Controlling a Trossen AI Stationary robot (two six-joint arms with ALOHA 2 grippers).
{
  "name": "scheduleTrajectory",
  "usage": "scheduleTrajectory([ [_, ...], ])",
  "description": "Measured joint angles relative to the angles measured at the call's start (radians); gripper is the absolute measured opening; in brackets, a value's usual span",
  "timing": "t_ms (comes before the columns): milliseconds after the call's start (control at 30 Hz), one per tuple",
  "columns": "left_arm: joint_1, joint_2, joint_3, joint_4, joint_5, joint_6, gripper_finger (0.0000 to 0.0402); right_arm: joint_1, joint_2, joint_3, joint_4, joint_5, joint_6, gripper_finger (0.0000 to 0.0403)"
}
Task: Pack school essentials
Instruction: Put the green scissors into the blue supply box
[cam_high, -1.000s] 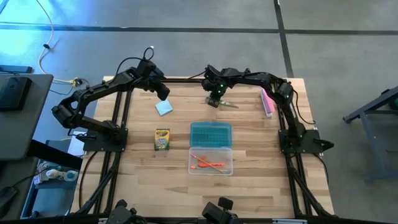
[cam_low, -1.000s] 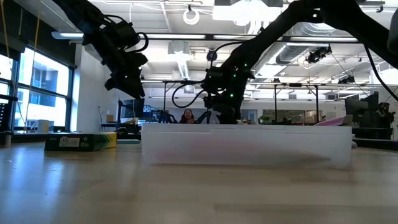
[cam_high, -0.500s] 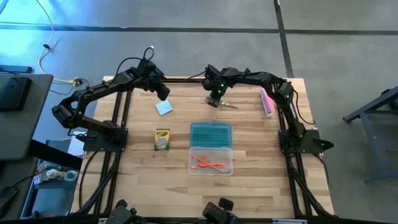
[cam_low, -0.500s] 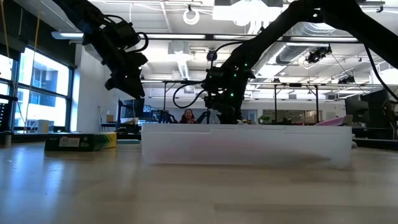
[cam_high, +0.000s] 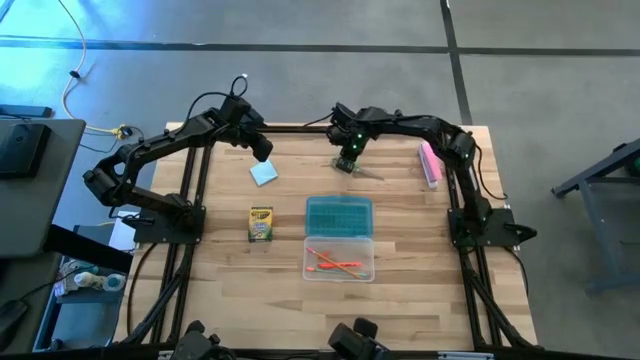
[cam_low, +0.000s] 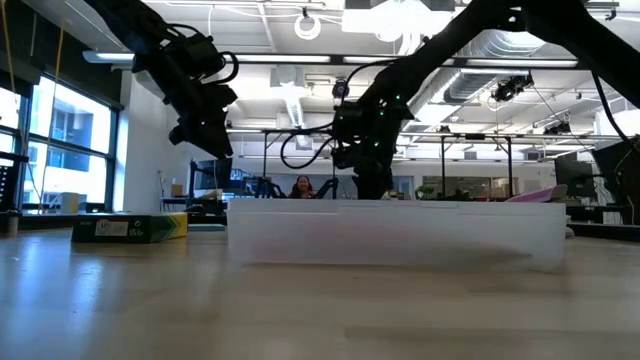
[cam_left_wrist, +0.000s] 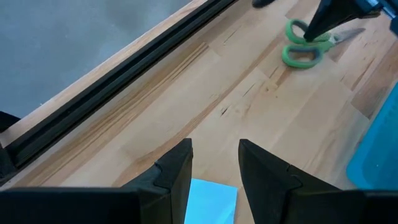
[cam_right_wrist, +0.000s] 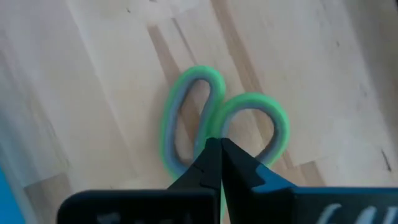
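The fingers of my right gripper are shut above the place where the scissors' loops meet, so I need to open them, put a finger inside the rounder loop and pinch its outer side (cam_right_wrist: 282, 129).
The green-handled scissors (cam_high: 366, 171) lie at the table's far middle; they also show in the left wrist view (cam_left_wrist: 303, 46). My right gripper (cam_high: 346, 161) stands above their handles, shut (cam_right_wrist: 217, 149). My left gripper (cam_high: 262, 150) hangs open and empty (cam_left_wrist: 214, 155) high above the light-blue square pad (cam_high: 264, 173), which lies flat and shows between its fingers (cam_left_wrist: 211, 199). The yellow-green crayon box (cam_high: 260, 223) lies flat at the left. Orange and red pens (cam_high: 333, 263) lie in the clear case's tray. My right gripper is shut above the scissors' green handles where the two loops meet (cam_right_wrist: 211, 134), with nothing between its two fingertips. The fingers come from above, pointing down. The blades (cam_left_wrist: 347, 34) point toward the table's right; whether the scissors are off the wood I cannot tell.
The clear case lies open mid-table, its teal lid (cam_high: 339, 214) on the far side of its tray (cam_high: 362, 270); in the low view it fills the foreground (cam_low: 395, 232). A pink oblong block (cam_high: 430, 163) lies at the far right. Bare wood lies along the near edge (cam_high: 340, 310).
My right gripper has risen a little and closed at the scissors' handles. My left gripper has kept still above the pad.
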Motion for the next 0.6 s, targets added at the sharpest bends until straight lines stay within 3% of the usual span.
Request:
scheduleTrajectory([
  [267, 0.0, 0.0, 0.0, 0.0, 0.0, 0.0, 0.012, -0.015, -0.003, 0.0, 0.01, 0.002, 0.001, 0.0003],
  [467, 0.0, 0.0, 0.0, 0.0, 0.0, -0.001, 0.0119, -0.038, -0.003, 0.001, 0.035, 0.06, 0.041, 0.0001],
  [600, 0.0, 0.0, 0.0, 0.0, 0.0, -0.011, 0.0119, -0.073, -0.009, 0.002, 0.043, 0.008, 0.075, 0.0004],
])
